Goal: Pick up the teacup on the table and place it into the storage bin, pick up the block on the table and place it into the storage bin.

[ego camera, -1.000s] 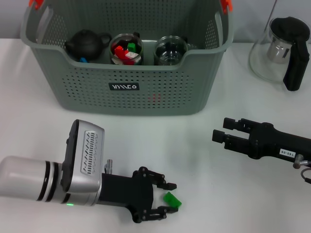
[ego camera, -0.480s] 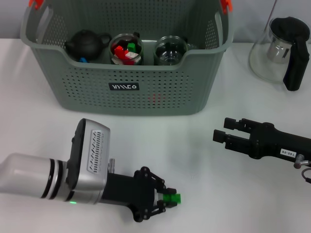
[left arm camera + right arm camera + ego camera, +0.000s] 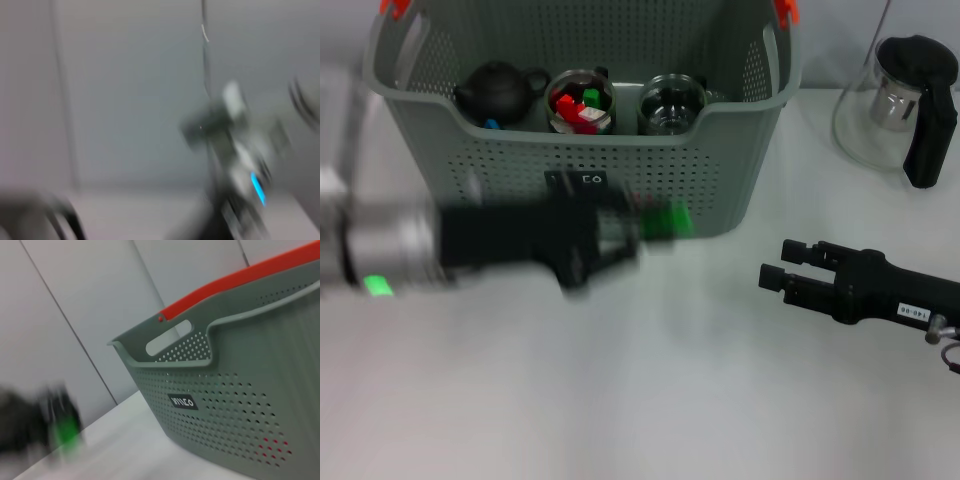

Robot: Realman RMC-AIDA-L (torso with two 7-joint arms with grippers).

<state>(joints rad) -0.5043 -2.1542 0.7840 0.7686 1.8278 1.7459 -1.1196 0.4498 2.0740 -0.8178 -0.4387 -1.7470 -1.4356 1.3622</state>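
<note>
Next, my left gripper lets go of the small green block in the glass cup of red and green blocks (image 3: 565, 121).
My left gripper (image 3: 652, 224) is shut on the small green block (image 3: 672, 217) and holds it in the air just in front of the storage bin's front wall (image 3: 720, 170), below the rim. The arm is smeared by motion. The right wrist view shows the block (image 3: 67, 432) as a green blur to one side of the bin (image 3: 240, 405). A clear glass teacup (image 3: 670, 103) stands inside the bin. My right gripper (image 3: 778, 268) is open and empty, low over the table at the right. The left wrist view is too smeared to read.
Inside the bin there are also a black teapot (image 3: 498, 88) and a glass cup of red and green blocks (image 3: 580, 100). A glass teapot with a black handle (image 3: 905, 100) stands at the back right. The white table (image 3: 650, 400) lies in front of the bin.
My left gripper closed on the green block near the table's front edge, then lifted it fast up and back to the bin's front wall. The right arm has not moved.
</note>
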